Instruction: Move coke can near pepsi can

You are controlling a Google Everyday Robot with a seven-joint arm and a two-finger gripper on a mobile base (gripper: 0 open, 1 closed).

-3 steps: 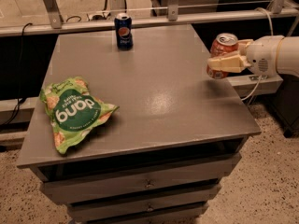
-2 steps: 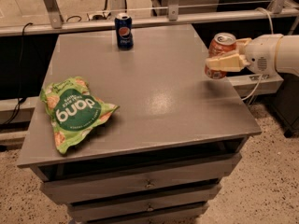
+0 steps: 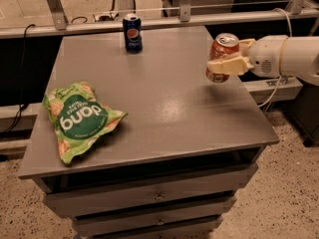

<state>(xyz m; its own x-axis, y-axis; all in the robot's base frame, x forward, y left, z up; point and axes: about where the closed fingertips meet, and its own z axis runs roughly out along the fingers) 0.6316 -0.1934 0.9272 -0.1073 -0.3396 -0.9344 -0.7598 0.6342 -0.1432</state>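
Note:
I need to bring the coke can, now a little above the table, to the grey table (image 3: 152, 53), close against the pepsi can on my arm's side. My gripper needs to let go of it there.
The coke can (image 3: 221, 50), red-orange with a silver top, is held upright in my gripper (image 3: 230, 59) a little above the right side of the grey table (image 3: 164, 98). The gripper is shut on the can, with a cream finger (image 3: 225, 66) across its front; the white arm reaches in from the right. The pepsi can (image 3: 132, 32), dark blue with a round logo, stands upright near the table's far edge, left of centre, well apart from the coke can.
A green chip bag (image 3: 78, 117) lies on the table's left front. Drawers (image 3: 159, 197) run below the tabletop. A metal rail and posts (image 3: 184, 6) stand behind the table. A cable (image 3: 271, 91) hangs at the right.
The gripper with the coke can has shifted slightly left and toward the far side over the table. The pepsi can and chip bag have not moved.

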